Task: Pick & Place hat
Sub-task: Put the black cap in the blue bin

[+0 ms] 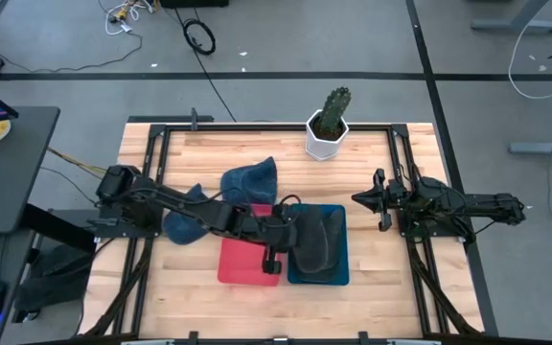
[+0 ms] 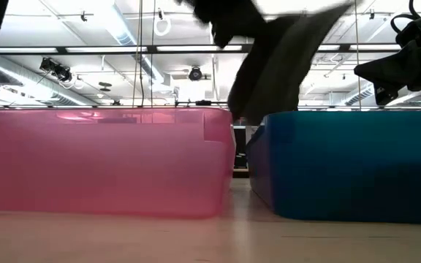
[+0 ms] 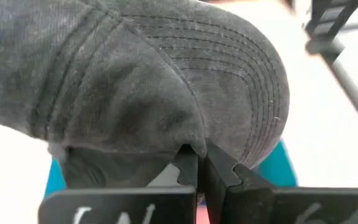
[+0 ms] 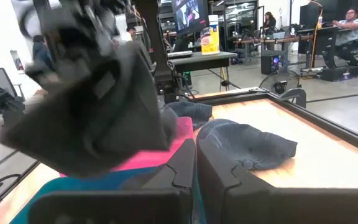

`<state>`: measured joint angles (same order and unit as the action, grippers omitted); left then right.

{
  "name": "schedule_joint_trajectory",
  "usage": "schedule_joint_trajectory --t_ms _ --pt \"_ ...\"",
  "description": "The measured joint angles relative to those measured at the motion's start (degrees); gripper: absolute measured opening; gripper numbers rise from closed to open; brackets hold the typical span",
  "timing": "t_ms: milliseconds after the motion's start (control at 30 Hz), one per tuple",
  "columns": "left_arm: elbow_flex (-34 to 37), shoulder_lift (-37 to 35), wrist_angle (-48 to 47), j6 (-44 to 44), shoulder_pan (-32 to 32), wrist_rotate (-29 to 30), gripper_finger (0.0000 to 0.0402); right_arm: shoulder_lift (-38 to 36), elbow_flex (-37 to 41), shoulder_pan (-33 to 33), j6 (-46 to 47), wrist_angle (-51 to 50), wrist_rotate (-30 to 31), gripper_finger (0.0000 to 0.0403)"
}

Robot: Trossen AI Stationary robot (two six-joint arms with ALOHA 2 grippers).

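My left gripper will let go of the dark grey cap in the middle of the blue bin (image 1: 318, 244) (image 3: 171, 146), next to the pink bin.
A dark grey cap (image 1: 320, 240) hangs over the blue bin (image 1: 338, 276), held by my left gripper (image 1: 278, 238), which reaches in from the table's left and is shut on it. In the low view the cap (image 2: 283, 58) hangs above the blue bin's (image 2: 349, 164) left rim. A pink bin (image 1: 242, 264) stands just left of the blue one. My right gripper (image 1: 364, 199) waits shut over the table's right part, touching nothing; its wrist view shows its shut fingers (image 4: 196, 163) and the cap (image 4: 92, 118) beyond them. My left gripper pinches the cap between its two fingers at the crown's lower edge (image 3: 188, 148), beside the stitched brim (image 3: 247, 81). The fingers come from the table's left, slanting down. The cap is lifted clear and droops beyond them over the blue bin.
Two blue hats lie on the wood: one (image 1: 249, 180) far of the bins, one (image 1: 185, 222) under the left arm. A cactus in a white pot (image 1: 329, 125) stands at the far edge. A black frame (image 1: 257, 125) borders the table.
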<state>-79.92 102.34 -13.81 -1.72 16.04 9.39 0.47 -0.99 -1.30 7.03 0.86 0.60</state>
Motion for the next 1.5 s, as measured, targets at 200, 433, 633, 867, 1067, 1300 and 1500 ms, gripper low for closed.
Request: schedule_joint_trajectory --t_ms 200,433,633,867,1067,1300,1500 --pt "-3.04 -0.23 0.05 -0.42 1.42 0.0 0.0004 0.0 0.0 0.0 0.0 -0.03 0.02 0.0021" --pt "-3.17 3.65 2.73 -0.22 1.13 -0.61 0.0004 0.0 0.0 0.0 0.0 -0.03 0.0 0.0021" --pt "-4.31 7.36 4.68 0.79 -0.16 -3.68 0.0004 0.0 0.0 0.0 0.0 -0.04 0.02 0.0021" --pt "-4.43 7.61 4.43 0.25 -0.48 -3.04 0.0011 0.0 0.0 0.0 0.0 -0.05 0.0 0.0021" --pt "-4.5 7.61 -0.48 -0.85 -0.49 -3.02 0.0007 0.0 0.0 0.0 0.0 -0.06 0.0 0.0021" --pt "-4.5 7.5 -3.4 -1.94 -0.57 -2.99 0.002 0.0 0.0 0.0 0.0 -0.06 0.0 0.0021" --pt "-4.5 7.48 -2.87 -2.17 -1.76 -2.99 0.004 0.0 0.0 0.0 0.0 -0.06 0.0 0.0021"
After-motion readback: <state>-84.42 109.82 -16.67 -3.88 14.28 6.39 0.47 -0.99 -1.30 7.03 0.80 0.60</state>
